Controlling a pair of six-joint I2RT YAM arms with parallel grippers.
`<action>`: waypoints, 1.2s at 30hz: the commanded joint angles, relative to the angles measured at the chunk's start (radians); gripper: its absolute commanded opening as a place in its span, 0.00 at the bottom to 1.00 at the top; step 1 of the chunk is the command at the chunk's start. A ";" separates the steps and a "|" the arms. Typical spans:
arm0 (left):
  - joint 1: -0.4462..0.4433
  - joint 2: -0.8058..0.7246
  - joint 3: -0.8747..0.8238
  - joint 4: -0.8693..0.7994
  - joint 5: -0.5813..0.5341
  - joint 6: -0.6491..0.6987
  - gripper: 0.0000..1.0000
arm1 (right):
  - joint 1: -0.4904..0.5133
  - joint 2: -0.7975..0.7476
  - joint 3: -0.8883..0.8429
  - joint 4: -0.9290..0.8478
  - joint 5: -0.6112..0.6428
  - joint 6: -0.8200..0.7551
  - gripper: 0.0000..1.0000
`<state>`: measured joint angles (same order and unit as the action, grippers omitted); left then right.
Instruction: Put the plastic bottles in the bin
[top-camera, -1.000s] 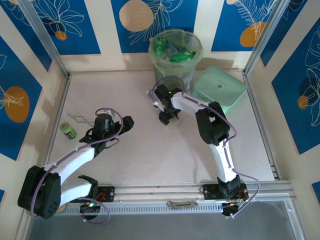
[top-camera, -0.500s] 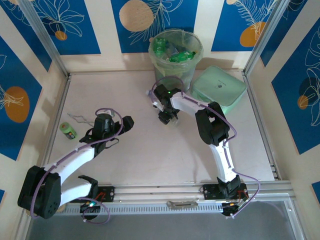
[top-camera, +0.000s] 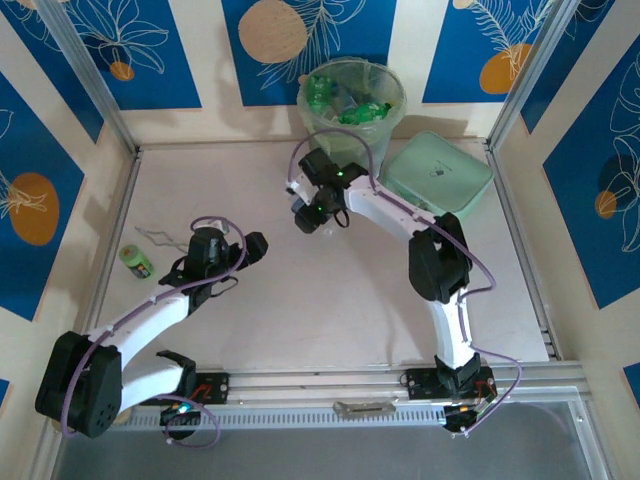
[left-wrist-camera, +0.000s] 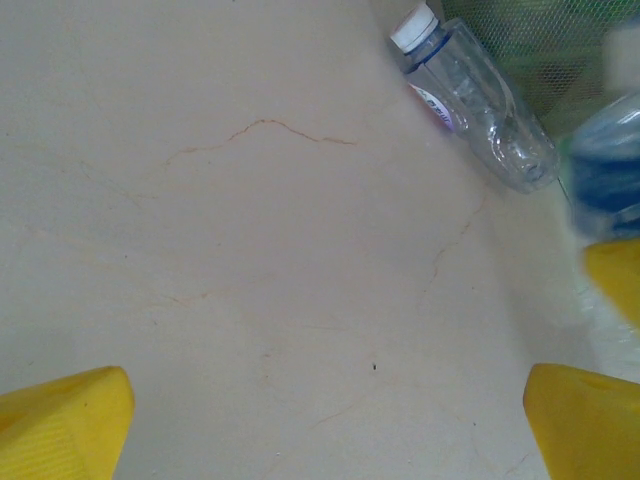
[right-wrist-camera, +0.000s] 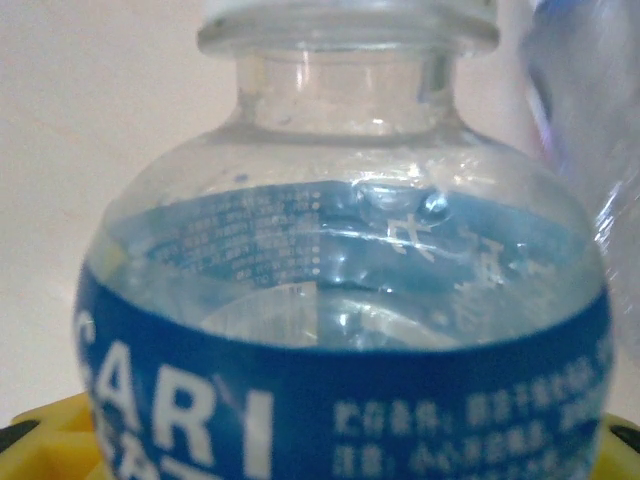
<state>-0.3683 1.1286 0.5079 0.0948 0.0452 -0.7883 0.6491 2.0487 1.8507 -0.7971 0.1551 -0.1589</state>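
Observation:
My right gripper has the clear plastic bottle, now just in front of the bin. It will let go of the bottle above the green bottles by the bin's back rim (top-camera: 334, 72).
My right gripper (top-camera: 312, 214) is shut on a clear plastic bottle (right-wrist-camera: 340, 300) with a blue label, holding it just in front of the bin (top-camera: 352, 100). The same bottle shows blurred at the right edge of the left wrist view (left-wrist-camera: 605, 165). The bin is a round bucket lined with a pale green bag, with green and clear bottles inside. Another clear bottle (left-wrist-camera: 470, 95) with a white cap lies on the table against the bin's foot. My left gripper (top-camera: 238, 250) stands open over bare table, its yellow fingertips (left-wrist-camera: 60, 425) far apart with nothing between them.
A mint-green box (top-camera: 438, 180) lies to the right of the bin. A small green can (top-camera: 135, 260) and a thin wire (top-camera: 160, 237) lie near the left wall. Walls close in the table on three sides.
My right gripper has closed on the blue-labelled bottle and carried it up and to the left, toward the bin. The left arm has not moved.

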 joint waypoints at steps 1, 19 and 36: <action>0.014 -0.008 -0.018 0.028 0.019 -0.010 1.00 | -0.001 -0.080 0.055 0.043 -0.127 0.041 0.51; 0.013 0.030 -0.034 0.112 0.114 0.008 1.00 | -0.232 -0.179 0.219 0.347 -0.323 0.404 0.48; 0.012 0.110 -0.031 0.160 0.170 0.015 1.00 | -0.420 0.194 0.724 0.410 -0.228 0.920 0.47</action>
<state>-0.3683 1.2293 0.4801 0.2268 0.1871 -0.7845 0.2367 2.2009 2.5244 -0.4103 -0.0818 0.6056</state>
